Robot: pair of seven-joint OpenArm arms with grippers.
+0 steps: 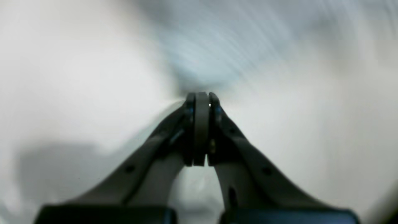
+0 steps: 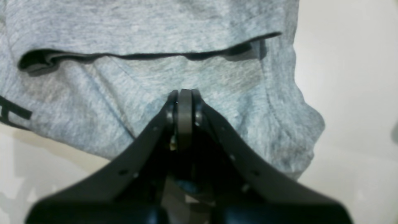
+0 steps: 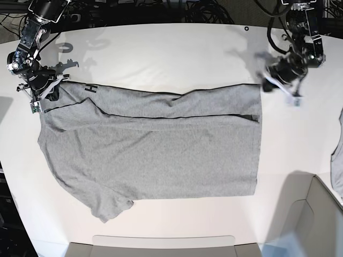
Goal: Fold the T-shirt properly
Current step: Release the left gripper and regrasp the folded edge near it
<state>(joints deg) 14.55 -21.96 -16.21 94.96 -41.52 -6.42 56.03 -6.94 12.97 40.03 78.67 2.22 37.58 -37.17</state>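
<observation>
My left gripper, shut and empty by the T-shirt's corner opposite the lettering, should open and pinch the T-shirt's near edge (image 3: 253,86) there before pulling.
The heather-grey T-shirt (image 3: 161,155) lies spread on the white table (image 3: 161,53), its far part folded over along a dark seam line. Dark lettering (image 3: 92,88) shows near its upper left corner. My right gripper (image 3: 38,92) is at that corner. In the right wrist view the gripper (image 2: 185,93) is shut, its tips against the grey cloth (image 2: 217,90), and no cloth shows between the pads. My left gripper (image 3: 280,80) is motion-blurred just off the shirt's upper right corner. In the left wrist view it (image 1: 201,95) is shut and empty over the blurred table.
A strip of paler grey cloth (image 3: 337,160) hangs at the right edge. A pale bin (image 3: 311,214) stands at the front right and a flat tray edge (image 3: 161,246) runs along the front. Cables and arm bases line the far edge.
</observation>
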